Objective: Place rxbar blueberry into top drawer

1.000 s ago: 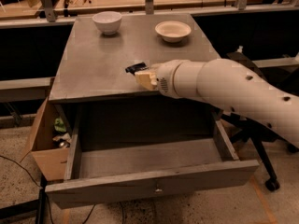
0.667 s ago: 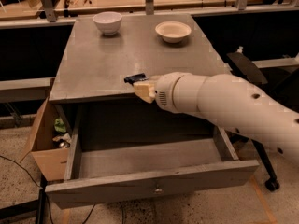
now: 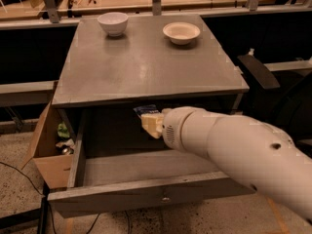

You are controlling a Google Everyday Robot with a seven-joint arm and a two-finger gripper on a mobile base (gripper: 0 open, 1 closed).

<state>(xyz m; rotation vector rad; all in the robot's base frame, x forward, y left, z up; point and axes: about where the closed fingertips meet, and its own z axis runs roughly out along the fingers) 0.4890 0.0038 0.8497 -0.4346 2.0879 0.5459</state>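
Next, I let go of the rxbar blueberry, now hanging above the drawer's floor, on the middle of the open drawer's bottom (image 3: 145, 155), well behind the drawer's front panel.
The top drawer (image 3: 146, 195) of the grey cabinet is pulled wide open, its flat front panel with a small knob facing me. My gripper (image 3: 148, 120) sits at the end of the white arm, over the open drawer just below the cabinet top's front edge. It is shut on the rxbar blueberry (image 3: 145, 110), a dark navy bar that sticks out above the pale fingers (image 3: 152, 123). The bar hangs above the drawer's floor, near its back.
A white bowl (image 3: 112, 23) and a tan bowl (image 3: 181, 32) stand at the back of the cabinet top (image 3: 146, 67). A brown cardboard box (image 3: 48, 152) with litter stands left of the drawer. A black chair (image 3: 273, 87) is to the right.
My gripper has moved down and back toward me with the bar, from above the cabinet top's front edge to below it, over the open drawer.
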